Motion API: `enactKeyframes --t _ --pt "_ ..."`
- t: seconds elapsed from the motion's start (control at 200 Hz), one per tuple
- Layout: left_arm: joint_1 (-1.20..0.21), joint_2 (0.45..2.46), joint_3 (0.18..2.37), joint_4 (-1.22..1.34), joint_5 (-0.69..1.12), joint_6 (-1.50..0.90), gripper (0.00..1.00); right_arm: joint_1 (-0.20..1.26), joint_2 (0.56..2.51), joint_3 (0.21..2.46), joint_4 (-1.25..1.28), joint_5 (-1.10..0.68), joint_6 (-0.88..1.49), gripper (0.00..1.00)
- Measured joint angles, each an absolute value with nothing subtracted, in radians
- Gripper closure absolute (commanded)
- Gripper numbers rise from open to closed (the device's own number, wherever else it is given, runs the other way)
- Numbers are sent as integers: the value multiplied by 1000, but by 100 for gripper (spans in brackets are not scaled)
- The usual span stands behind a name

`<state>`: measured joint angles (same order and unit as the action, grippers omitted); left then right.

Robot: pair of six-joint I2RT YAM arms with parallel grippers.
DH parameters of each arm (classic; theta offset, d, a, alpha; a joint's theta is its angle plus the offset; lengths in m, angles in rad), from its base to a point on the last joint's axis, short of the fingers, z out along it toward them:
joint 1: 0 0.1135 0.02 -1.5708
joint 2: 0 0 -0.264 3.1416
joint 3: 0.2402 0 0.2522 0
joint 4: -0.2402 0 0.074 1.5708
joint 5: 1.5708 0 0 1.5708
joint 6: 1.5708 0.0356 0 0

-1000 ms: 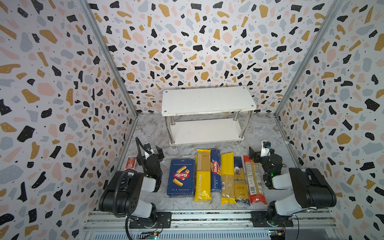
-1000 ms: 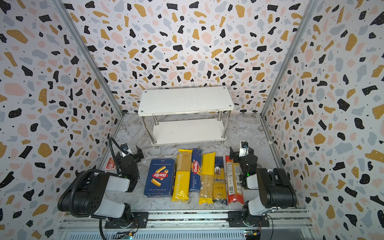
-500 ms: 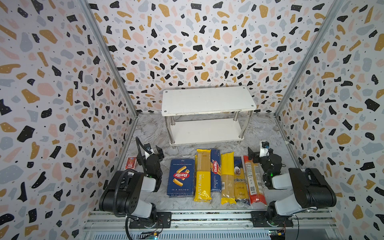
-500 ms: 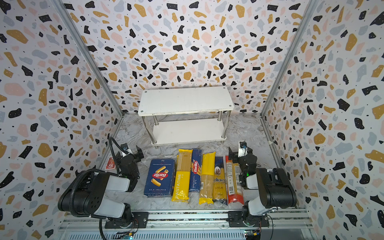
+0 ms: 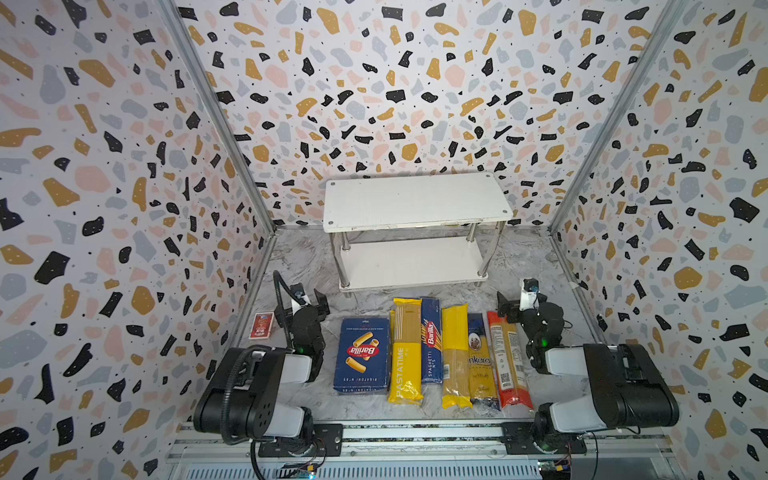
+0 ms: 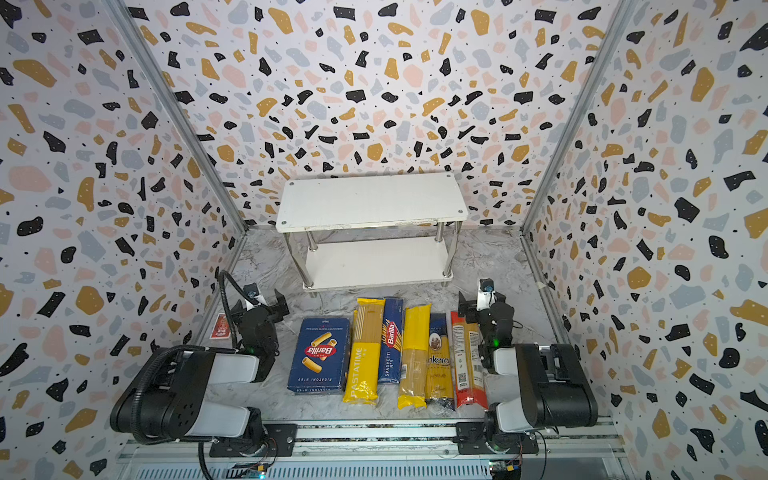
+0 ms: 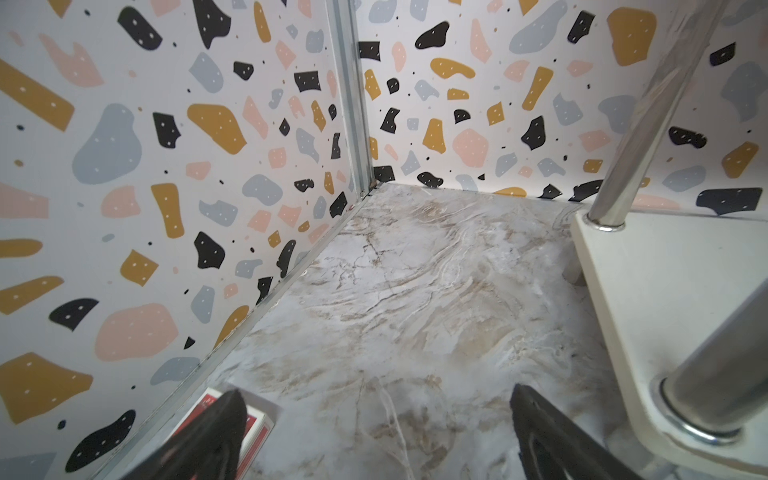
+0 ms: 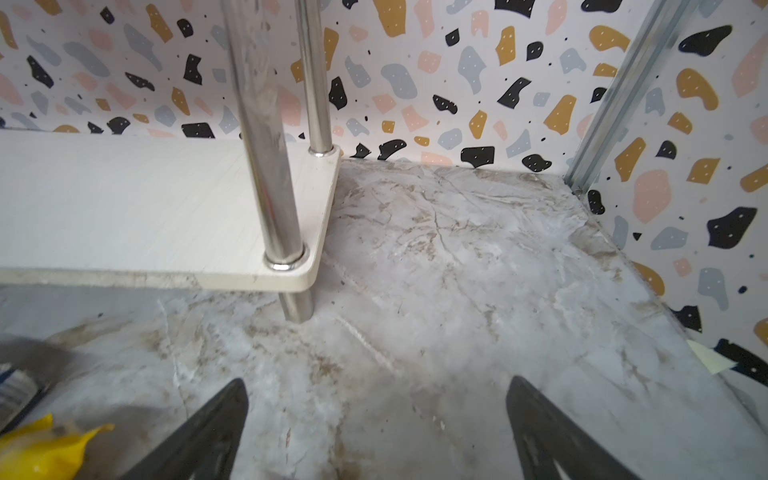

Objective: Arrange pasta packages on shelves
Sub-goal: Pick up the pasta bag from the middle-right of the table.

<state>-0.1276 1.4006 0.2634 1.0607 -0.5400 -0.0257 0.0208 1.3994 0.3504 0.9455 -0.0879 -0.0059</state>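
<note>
I should close my right gripper around the middle of the red-orange bag (image 5: 506, 354), at the row's end beside the ankara bag.
Several pasta packages lie side by side on the marble floor in both top views: a wide blue Barilla box (image 5: 361, 355), a yellow PASTATIME bag (image 5: 405, 351), a narrow Barilla box (image 5: 431, 340), a yellow bag (image 5: 456, 353), an ankara bag (image 5: 482, 361) and a red-orange bag (image 5: 507, 359). Behind them stand the bare white shelves (image 5: 415, 199). My left gripper (image 5: 303, 296) (image 7: 376, 392) is open left of the row. My right gripper (image 5: 521, 300) (image 8: 376, 381) is open right of it. Neither holds anything.
A small red card-sized pack (image 5: 262, 325) (image 7: 257, 428) lies by the left wall beside my left gripper. The shelves' chrome legs (image 8: 274, 166) and lower board (image 7: 665, 291) stand close ahead of both grippers. Speckled walls close in three sides.
My right gripper has shifted very slightly to the left. My left arm has also moved slightly.
</note>
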Motion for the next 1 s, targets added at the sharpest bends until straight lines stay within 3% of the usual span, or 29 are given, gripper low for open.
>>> enactKeyframes --t 0.135,0.355,0.621,1.001 --pt "-182 1365 337 979 -561 9 1 55 1335 518 781 19 3 1" --pt "-273 1341 413 807 -663 6 1 146 1290 612 526 286 151 1" --pt "-380 1284 494 665 -773 -100 1 200 1305 850 89 401 341 1" --pt "-552 1188 752 241 -878 -277 0 276 1249 873 -232 422 442 0"
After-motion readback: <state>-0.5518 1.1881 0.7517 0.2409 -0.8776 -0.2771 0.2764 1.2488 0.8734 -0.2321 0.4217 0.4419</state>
